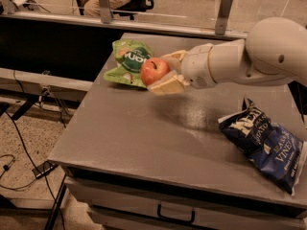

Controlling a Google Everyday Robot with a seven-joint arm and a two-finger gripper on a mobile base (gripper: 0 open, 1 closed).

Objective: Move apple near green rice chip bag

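Observation:
The red apple, now held above the grey table, will be let go by my gripper on the grey table [165, 74] close beside the green rice chip bag, toward my arm.
The red apple [154, 71] with yellowish patches is held between my gripper's [165, 73] pale fingers [168, 86], above the grey table [144, 133]. The gripper reaches in from the right on a white arm. The green rice chip bag [128, 61] lies flat at the table's far left, just left of and behind the apple; the apple overlaps its right edge in this view. I cannot tell whether the apple touches the bag.
A dark blue chip bag [266, 145] with white lettering lies at the table's right front. A drawer handle [175, 214] sits below the front edge. Cables [24, 143] run over the floor at left. A railing with metal posts [223, 11] stands behind the table.

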